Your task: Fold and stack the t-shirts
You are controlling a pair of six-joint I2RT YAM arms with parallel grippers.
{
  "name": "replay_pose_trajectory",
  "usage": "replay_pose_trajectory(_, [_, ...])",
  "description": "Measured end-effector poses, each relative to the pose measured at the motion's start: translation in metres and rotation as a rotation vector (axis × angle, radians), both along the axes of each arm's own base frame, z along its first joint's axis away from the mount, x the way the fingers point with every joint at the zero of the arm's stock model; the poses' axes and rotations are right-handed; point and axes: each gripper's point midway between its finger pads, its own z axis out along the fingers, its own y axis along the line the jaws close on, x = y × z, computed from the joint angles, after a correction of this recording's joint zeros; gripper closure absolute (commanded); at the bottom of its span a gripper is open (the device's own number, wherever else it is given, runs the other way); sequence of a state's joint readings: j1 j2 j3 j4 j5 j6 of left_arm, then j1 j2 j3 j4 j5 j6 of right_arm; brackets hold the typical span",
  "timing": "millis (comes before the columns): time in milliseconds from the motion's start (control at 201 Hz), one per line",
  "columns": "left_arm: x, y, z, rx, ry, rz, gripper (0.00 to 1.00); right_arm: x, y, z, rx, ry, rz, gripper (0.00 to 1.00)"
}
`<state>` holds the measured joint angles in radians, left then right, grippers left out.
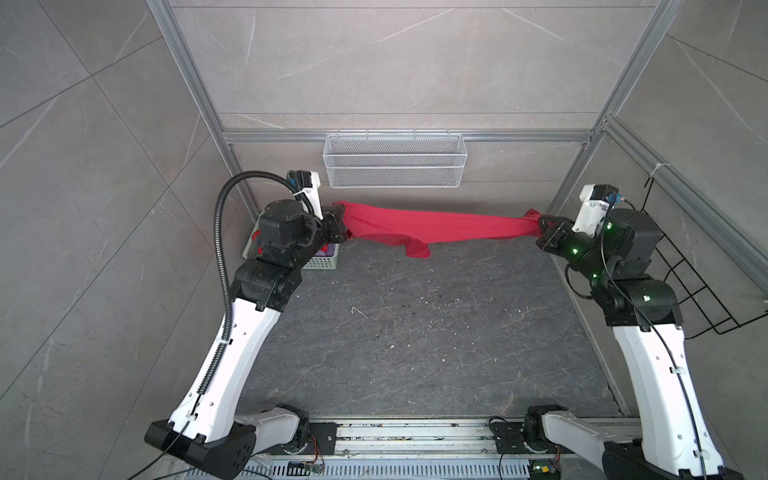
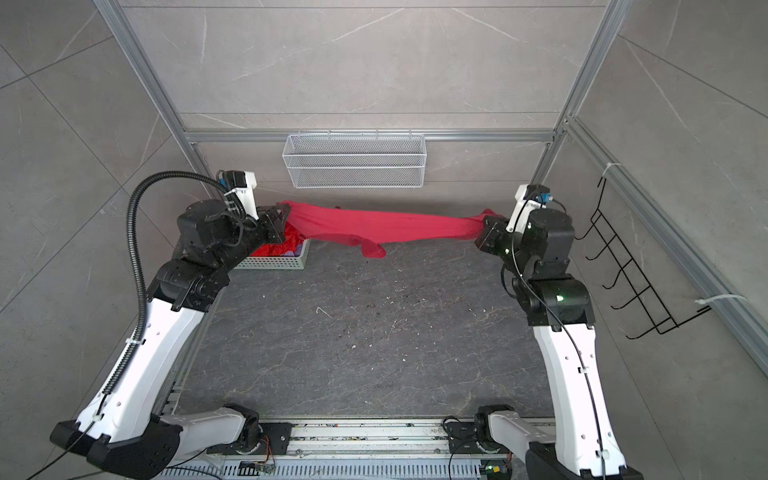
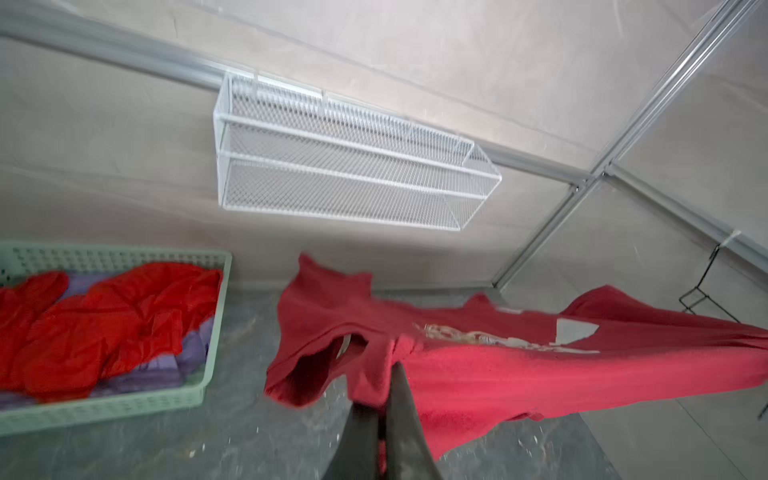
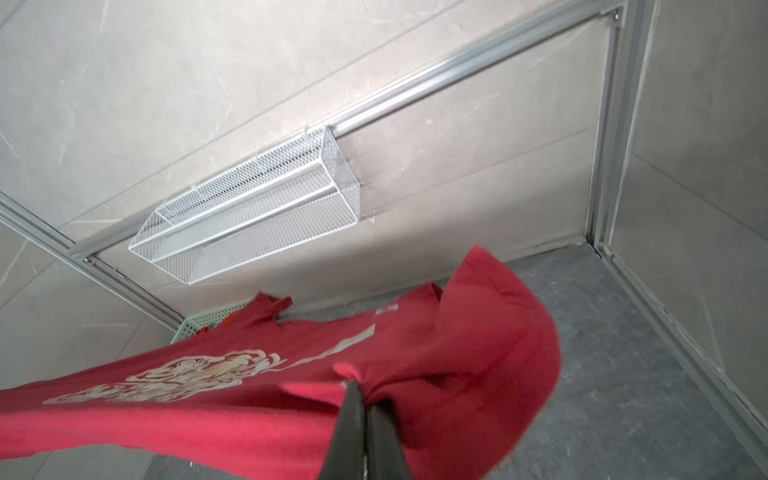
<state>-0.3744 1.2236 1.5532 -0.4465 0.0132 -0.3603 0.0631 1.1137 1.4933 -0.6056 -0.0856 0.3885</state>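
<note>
The sleeve bunches up at the robot's left gripper, so the robot should put the crimson t-shirt down, then grab the sleeve by its hem [image 3: 289, 393] with the left gripper.
A dark crimson t-shirt [image 1: 436, 226] [image 2: 374, 226] hangs stretched in the air across the back of the dark table, one sleeve drooping below its middle. My left gripper [image 1: 343, 226] [image 3: 382, 399] is shut on its left end, near a sleeve opening. My right gripper [image 1: 540, 226] [image 4: 365, 395] is shut on the bunched right end. The white-gold chest print [image 4: 187, 374] faces my wrist cameras, and a white label [image 3: 575, 330] shows beside it. More red t-shirts [image 3: 104, 324] lie crumpled in a green basket [image 3: 124, 403].
The green basket [image 2: 282, 262] stands at the back left corner, partly under my left arm. A white wire basket [image 1: 395, 166] hangs on the back wall above the shirt. A black wire rack [image 1: 685, 291] hangs on the right wall. Aluminium frame posts edge the table.
</note>
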Motion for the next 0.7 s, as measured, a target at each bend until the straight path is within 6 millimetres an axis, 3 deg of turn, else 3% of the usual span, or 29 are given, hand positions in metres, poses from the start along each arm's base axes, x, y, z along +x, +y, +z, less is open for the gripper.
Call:
replay_pose_trajectory(20, [0.001,-0.001,-0.012,0.001,0.029,-0.005,1.0,0.002,0.001,-0.01,0.001,0.021,0.003,1.0])
replay_pose_trajectory(105, [0.006,-0.004,-0.061,0.008,0.157,-0.013,1.0,0.015,0.004,-0.093,0.005,0.225,0.013,1.0])
replay_pose_trajectory(194, [0.022,-0.007,-0.135,0.029,0.36,-0.009,1.0,0.025,0.008,-0.189,0.016,0.471,0.014,0.99])
replay_pose_trajectory(279, [0.038,-0.005,-0.204,0.042,0.55,0.008,0.89,0.025,0.008,-0.264,0.022,0.672,0.003,0.9])
replay_pose_trajectory(344, [0.051,0.0,-0.249,0.04,0.675,0.03,0.76,0.025,0.008,-0.299,0.028,0.764,-0.01,0.76])
replay_pose_trajectory(388, [0.058,0.005,-0.277,0.044,0.747,0.05,0.66,0.029,0.009,-0.312,0.033,0.793,-0.012,0.62])
replay_pose_trajectory(463, [0.068,0.015,-0.314,0.04,0.844,0.088,0.58,0.036,0.012,-0.328,0.045,0.823,-0.003,0.5])
replay_pose_trajectory(523, [0.073,0.022,-0.331,0.041,0.889,0.11,0.53,0.04,0.015,-0.332,0.066,0.826,-0.003,0.45])
replay_pose_trajectory(577, [0.076,0.028,-0.337,0.041,0.904,0.132,0.47,0.041,0.015,-0.33,0.07,0.815,-0.001,0.42])
replay_pose_trajectory(697, [0.076,0.03,-0.329,0.034,0.88,0.142,0.45,0.041,0.01,-0.313,0.052,0.765,-0.023,0.42])
